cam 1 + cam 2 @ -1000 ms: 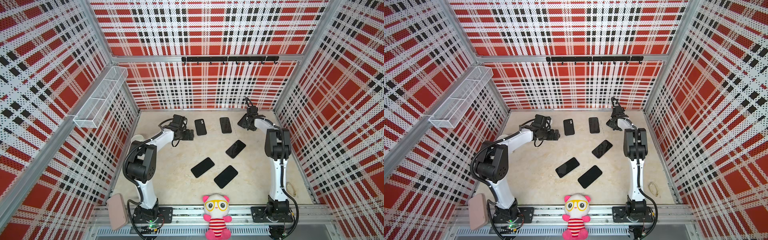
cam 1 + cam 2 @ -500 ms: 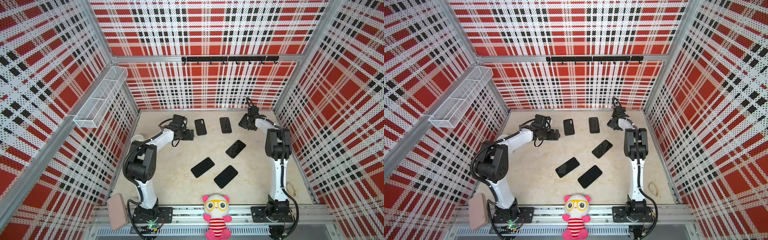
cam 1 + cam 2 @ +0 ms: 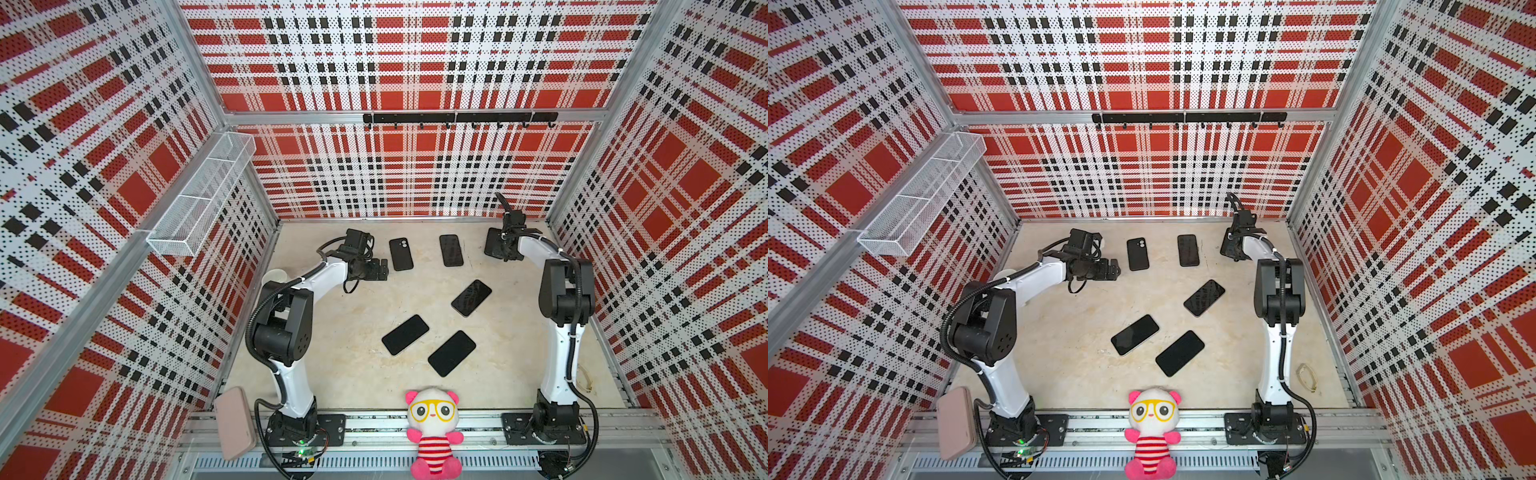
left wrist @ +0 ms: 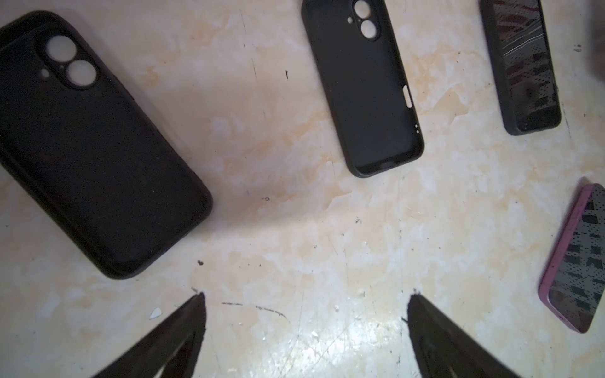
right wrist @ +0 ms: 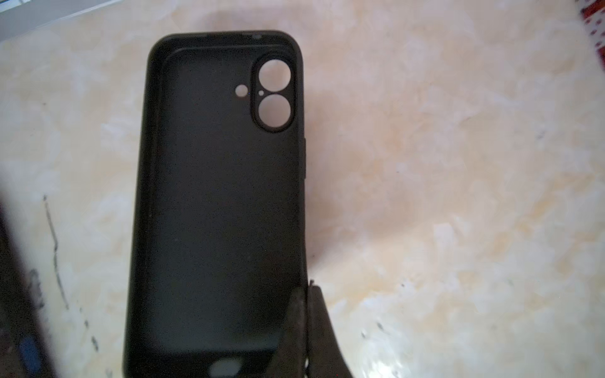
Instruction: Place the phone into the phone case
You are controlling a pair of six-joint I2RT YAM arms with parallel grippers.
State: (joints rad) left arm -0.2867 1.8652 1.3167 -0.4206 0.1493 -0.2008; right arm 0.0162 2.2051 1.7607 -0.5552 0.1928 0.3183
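Observation:
The robot's left gripper needs to next move to the bare phone lying in the middle of the table nearest the left arm and close on the phone's long sides point(image 3: 406, 333).
My right gripper point(image 5: 307, 288) is shut on the side wall of an empty black phone case point(image 5: 216, 203), near its bottom end; in both top views it holds that case point(image 3: 493, 246) at the back right. My left gripper point(image 4: 307, 296) stands open over bare table, with nothing between its fingers. Beside it lie two more empty black cases point(image 4: 91, 147) point(image 4: 363, 88) and a phone in a black case point(image 4: 520, 65). A purple-edged phone point(image 4: 576, 261) lies screen up further off. In a top view, three bare phones point(image 3: 471, 297) point(image 3: 405, 334) point(image 3: 452, 353) lie mid-table.
A pink plush toy point(image 3: 434, 432) sits on the front rail. A pink case point(image 3: 235, 422) leans at the front left. A wire basket point(image 3: 203, 199) hangs on the left wall and a hook rail point(image 3: 457, 118) on the back wall. A pale ring point(image 3: 586, 380) lies front right.
My right gripper's jaws have closed onto the case's side wall. My left gripper has stayed open in the same place.

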